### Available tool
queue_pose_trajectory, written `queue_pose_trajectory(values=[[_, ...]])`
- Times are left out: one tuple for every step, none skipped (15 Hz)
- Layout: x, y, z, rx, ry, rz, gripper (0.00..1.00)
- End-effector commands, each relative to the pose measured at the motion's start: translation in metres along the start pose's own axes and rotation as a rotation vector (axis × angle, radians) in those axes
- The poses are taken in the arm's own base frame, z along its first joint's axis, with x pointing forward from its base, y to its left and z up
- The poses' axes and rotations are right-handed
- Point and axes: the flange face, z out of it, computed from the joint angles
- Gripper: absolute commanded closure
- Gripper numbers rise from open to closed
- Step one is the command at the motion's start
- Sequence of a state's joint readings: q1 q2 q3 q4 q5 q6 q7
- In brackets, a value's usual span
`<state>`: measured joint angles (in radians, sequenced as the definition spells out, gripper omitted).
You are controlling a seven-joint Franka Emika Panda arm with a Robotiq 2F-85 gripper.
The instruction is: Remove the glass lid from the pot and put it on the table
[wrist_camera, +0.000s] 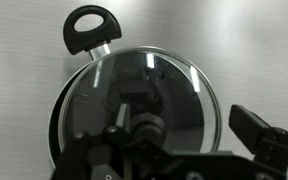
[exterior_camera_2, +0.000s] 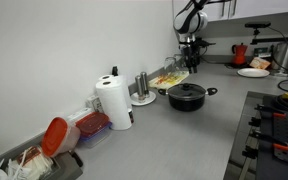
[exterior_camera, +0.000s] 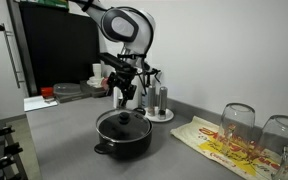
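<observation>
The robot's gripper will next lower to the black knob (exterior_camera: 124, 118) (wrist_camera: 147, 127) of the glass lid and close there, because the knob lifts the lid.
The black pot (exterior_camera: 124, 140) stands on the grey table (exterior_camera: 74, 150) with the glass lid (exterior_camera: 123, 125) on it, black knob on top. It shows in both exterior views; in the farther one the pot (exterior_camera_2: 187, 97) is mid-counter. My gripper (exterior_camera: 126, 93) hangs open and empty a short way above the lid, also seen from afar (exterior_camera_2: 191, 58). In the wrist view the lid (wrist_camera: 174, 80) fills about half the width of the frame, one pot handle (wrist_camera: 89, 28) points up, and my gripper (wrist_camera: 179, 125) has its fingers spread over the knob without touching it.
Upturned glasses (exterior_camera: 238, 122) stand on a patterned cloth (exterior_camera: 219, 140) beside the pot. Shakers on a small plate (exterior_camera: 159, 105) stand behind it. A paper towel roll (exterior_camera_2: 114, 100), a red coffee pot (exterior_camera_2: 240, 52) and a white plate (exterior_camera_2: 252, 72) are farther off.
</observation>
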<state>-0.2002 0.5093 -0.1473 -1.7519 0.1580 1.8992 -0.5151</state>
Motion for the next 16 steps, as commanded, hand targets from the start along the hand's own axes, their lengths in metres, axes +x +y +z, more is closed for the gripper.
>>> queue_pose_trajectory(values=[[0.005, 0.004, 0.008, 0.004, -0.011, 0.002, 0.00], [0.009, 0.007, 0.010, 0.006, -0.015, 0.003, 0.00], [0.010, 0.007, 0.009, 0.007, -0.016, 0.003, 0.00], [0.010, 0.007, 0.006, 0.007, -0.016, 0.001, 0.00], [0.011, 0.006, 0.002, 0.007, -0.014, 0.000, 0.00], [0.011, 0.005, 0.000, 0.007, -0.012, -0.001, 0.00], [0.015, 0.006, 0.001, -0.012, -0.007, 0.006, 0.00], [0.017, 0.007, 0.002, -0.022, -0.002, 0.010, 0.00], [0.021, 0.007, 0.001, -0.042, 0.008, 0.016, 0.00], [0.023, 0.008, 0.001, -0.054, 0.017, 0.019, 0.00], [0.026, 0.009, -0.001, -0.075, 0.033, 0.028, 0.00], [0.029, 0.010, -0.001, -0.090, 0.044, 0.034, 0.00], [0.032, 0.011, -0.002, -0.112, 0.059, 0.048, 0.00], [0.035, 0.012, -0.002, -0.126, 0.071, 0.056, 0.00], [0.039, 0.012, -0.001, -0.130, 0.080, 0.065, 0.00], [0.041, 0.012, 0.001, -0.132, 0.084, 0.072, 0.00]])
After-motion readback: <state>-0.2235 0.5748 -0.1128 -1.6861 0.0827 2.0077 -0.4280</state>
